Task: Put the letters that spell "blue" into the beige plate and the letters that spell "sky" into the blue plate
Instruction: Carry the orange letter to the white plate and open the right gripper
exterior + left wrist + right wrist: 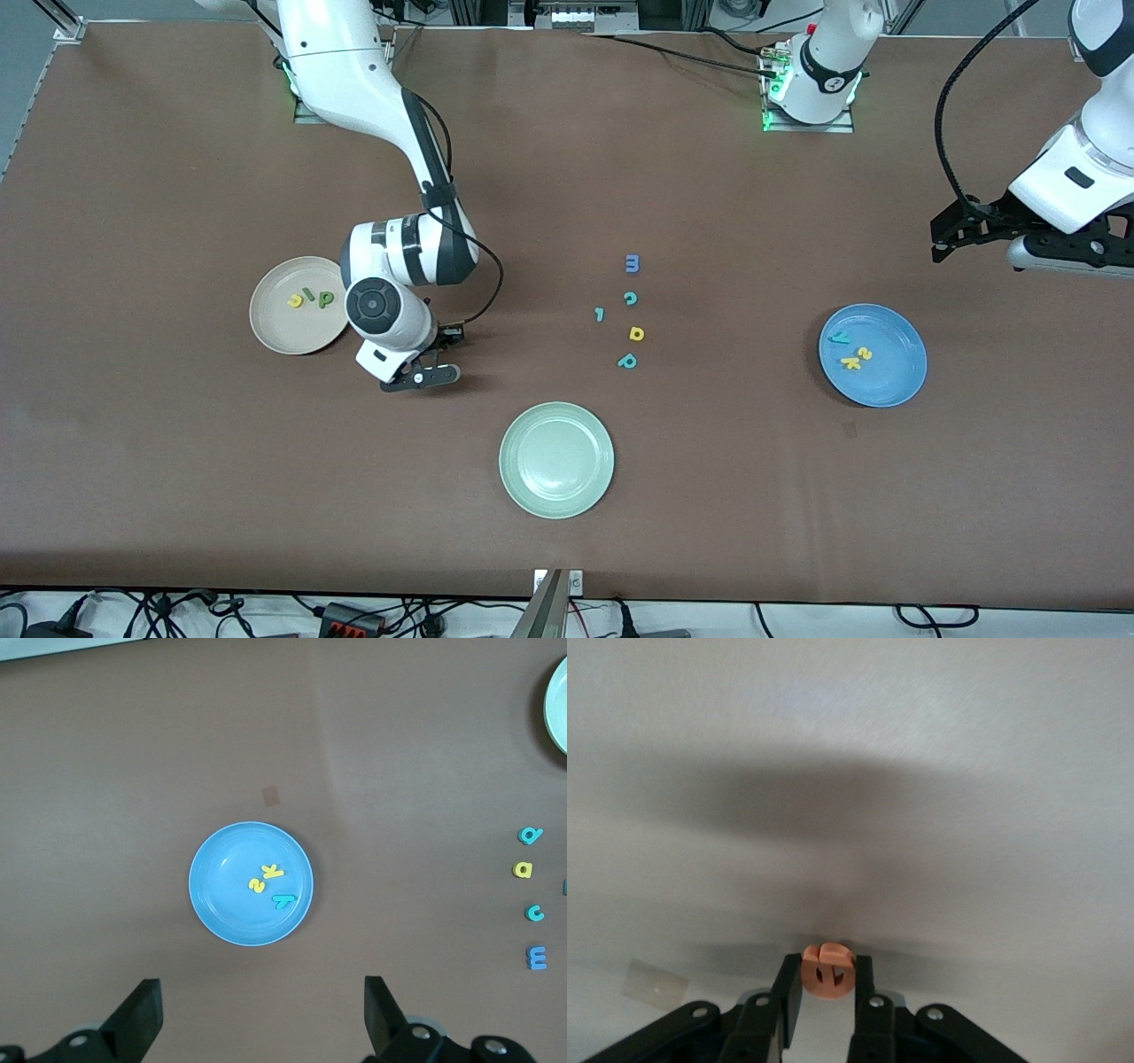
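Note:
The orange e, now low beside the beige plate, will be let go by my right gripper on the beige plate (307, 307), between the yellow u and the green b.
My right gripper (827, 967) is shut on the orange e (827, 981), pinched between both fingers. In the front view this gripper (423, 377) is low at the table beside the beige plate (279, 335), on the side toward the left arm's end. The plate holds the yellow u (295, 301), dark green l (308, 295) and green p (326, 299). The blue plate (897, 379) holds the teal y (837, 338), yellow s (865, 354) and yellow k (851, 362). My left gripper (941, 248) waits open, high by the blue plate (221, 899).
A pale green plate (556, 459) sits near the front edge. Mid-table lie loose letters: a blue m (632, 263), teal c (630, 299), teal hooked letter (600, 314), yellow d (636, 333) and teal p (627, 361).

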Robot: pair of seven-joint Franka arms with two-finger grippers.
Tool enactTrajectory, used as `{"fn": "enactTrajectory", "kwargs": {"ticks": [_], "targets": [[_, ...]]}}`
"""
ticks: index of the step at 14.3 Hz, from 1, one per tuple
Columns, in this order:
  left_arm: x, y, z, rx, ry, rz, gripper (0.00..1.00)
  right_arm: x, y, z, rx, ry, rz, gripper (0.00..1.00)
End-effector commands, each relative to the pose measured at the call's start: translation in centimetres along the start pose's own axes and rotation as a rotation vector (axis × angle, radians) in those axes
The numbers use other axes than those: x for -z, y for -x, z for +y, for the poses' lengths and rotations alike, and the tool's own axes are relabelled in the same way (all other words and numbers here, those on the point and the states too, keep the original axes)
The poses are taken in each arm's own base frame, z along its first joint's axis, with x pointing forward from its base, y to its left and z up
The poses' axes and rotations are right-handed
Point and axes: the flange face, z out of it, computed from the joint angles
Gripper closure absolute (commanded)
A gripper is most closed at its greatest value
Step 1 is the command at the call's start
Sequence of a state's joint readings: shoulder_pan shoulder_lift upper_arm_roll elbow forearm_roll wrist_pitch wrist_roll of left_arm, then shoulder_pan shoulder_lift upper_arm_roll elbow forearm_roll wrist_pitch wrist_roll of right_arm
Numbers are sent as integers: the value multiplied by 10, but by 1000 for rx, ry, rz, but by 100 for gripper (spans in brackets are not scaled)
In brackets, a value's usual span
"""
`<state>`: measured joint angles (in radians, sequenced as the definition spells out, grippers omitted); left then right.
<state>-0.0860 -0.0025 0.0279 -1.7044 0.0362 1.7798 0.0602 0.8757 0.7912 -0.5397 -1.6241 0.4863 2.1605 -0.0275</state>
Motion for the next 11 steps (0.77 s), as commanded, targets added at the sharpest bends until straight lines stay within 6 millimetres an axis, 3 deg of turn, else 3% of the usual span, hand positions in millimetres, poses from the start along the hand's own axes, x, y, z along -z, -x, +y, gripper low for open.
{"fn": "enactTrajectory", "kwargs": {"ticks": [1, 6, 11], "targets": [[4, -6, 1, -20, -10, 4, 0, 24, 4, 36, -36, -29, -45, 86], [4, -6, 0, -18, -11, 6, 0, 41, 28, 128, -66, -20, -235, 86], [4, -6, 0, -18, -10, 4, 0, 3, 65, 198, -30, -56, -339, 86]]}}
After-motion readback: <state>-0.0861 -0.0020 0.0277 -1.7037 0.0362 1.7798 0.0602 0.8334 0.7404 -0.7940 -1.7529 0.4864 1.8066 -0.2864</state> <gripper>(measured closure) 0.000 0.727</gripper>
